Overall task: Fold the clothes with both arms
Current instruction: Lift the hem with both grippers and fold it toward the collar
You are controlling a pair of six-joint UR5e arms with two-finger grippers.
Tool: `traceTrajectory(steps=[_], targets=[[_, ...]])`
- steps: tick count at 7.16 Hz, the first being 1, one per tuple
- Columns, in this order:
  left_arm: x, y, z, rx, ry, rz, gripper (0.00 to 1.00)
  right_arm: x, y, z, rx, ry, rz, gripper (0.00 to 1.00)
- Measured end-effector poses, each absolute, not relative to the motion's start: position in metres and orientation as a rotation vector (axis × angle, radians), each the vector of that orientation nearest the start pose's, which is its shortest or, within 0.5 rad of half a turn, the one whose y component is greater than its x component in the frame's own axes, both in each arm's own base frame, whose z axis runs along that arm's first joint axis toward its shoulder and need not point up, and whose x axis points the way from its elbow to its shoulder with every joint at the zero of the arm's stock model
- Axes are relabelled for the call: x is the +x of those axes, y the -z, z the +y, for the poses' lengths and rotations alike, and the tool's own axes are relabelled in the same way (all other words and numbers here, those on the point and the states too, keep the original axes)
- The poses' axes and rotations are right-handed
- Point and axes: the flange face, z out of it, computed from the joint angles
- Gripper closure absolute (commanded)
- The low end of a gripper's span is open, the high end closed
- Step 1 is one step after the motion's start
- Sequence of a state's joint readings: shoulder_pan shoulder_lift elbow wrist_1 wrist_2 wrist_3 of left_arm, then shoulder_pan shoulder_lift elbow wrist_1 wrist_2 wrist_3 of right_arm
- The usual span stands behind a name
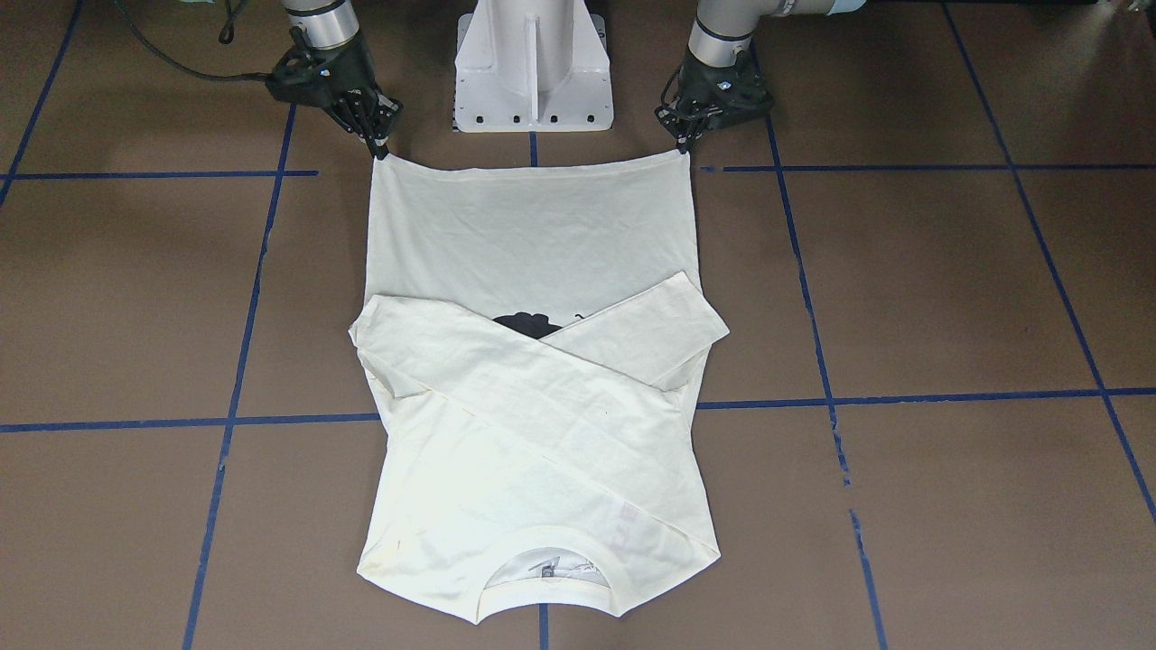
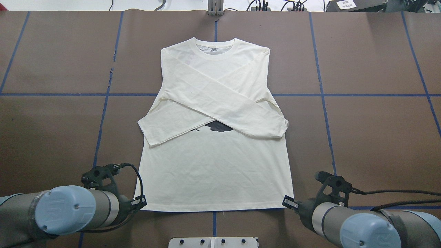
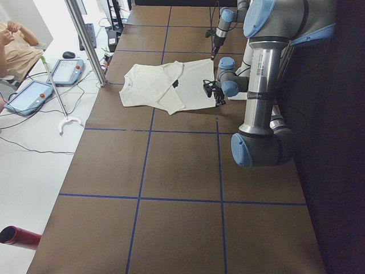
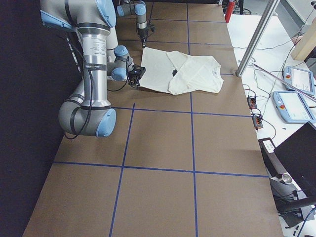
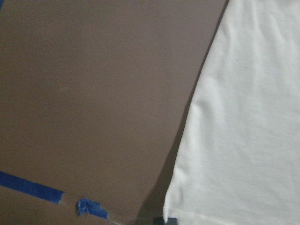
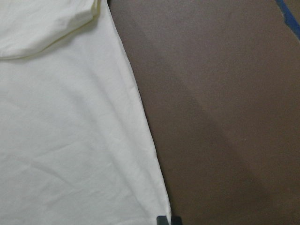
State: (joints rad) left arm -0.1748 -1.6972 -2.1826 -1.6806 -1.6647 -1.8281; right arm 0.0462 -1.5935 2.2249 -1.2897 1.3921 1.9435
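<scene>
The left gripper will release the hem corner on the brown table (image 1: 765, 459) between the shirt's side and the blue tape.
The cream long-sleeved T-shirt (image 1: 533, 226) lies flat on the brown table, collar (image 2: 216, 44) away from me and both sleeves crossed over the chest. Only a bit of the black cat print (image 2: 218, 127) shows below the sleeves; the lettering is hidden. My left gripper (image 2: 141, 202) is shut on the shirt's near left hem corner, also seen in the front view (image 1: 686, 149). My right gripper (image 2: 288, 202) is shut on the near right hem corner, also seen in the front view (image 1: 380, 152). The hem runs straight between them. Each wrist view shows shirt cloth (image 5: 248, 117) (image 6: 70, 140) at the fingertips.
The white pedestal base (image 1: 533, 72) stands between the arms, just behind the hem. Blue tape lines (image 2: 103, 113) grid the brown table. A metal post (image 4: 256, 34) and teach pendants (image 4: 296, 106) stand beyond the table's far edge.
</scene>
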Motion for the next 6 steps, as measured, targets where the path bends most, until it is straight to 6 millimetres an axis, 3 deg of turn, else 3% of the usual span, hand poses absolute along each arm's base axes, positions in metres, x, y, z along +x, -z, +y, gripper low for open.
traceTrajectory(steps=[1, 2, 3, 4, 5, 6], targets=[[0.441, -0.295, -0.196, -0.144, 0.373, 0.858, 1.0, -0.423, -0.329, -0.155, -0.008, -0.437, -0.948, 1.0], [0.426, -0.274, -0.191, -0.156, 0.377, 0.885, 1.0, -0.406, -0.321, -0.155, -0.019, -0.434, -0.962, 1.0], [0.412, -0.251, -0.206, -0.139, 0.403, 0.933, 1.0, -0.392, -0.313, -0.176, -0.005, -0.476, -0.98, 1.0], [0.4, -0.228, -0.247, -0.077, 0.447, 0.988, 1.0, -0.385, -0.305, -0.213, 0.013, -0.532, -1.0, 1.0], [0.396, -0.212, -0.305, 0.009, 0.491, 1.01, 1.0, -0.386, -0.302, -0.267, 0.024, -0.579, -1.004, 1.0], [0.395, -0.214, -0.362, 0.088, 0.517, 0.983, 1.0, -0.39, -0.307, -0.327, 0.039, -0.601, -0.984, 1.0]])
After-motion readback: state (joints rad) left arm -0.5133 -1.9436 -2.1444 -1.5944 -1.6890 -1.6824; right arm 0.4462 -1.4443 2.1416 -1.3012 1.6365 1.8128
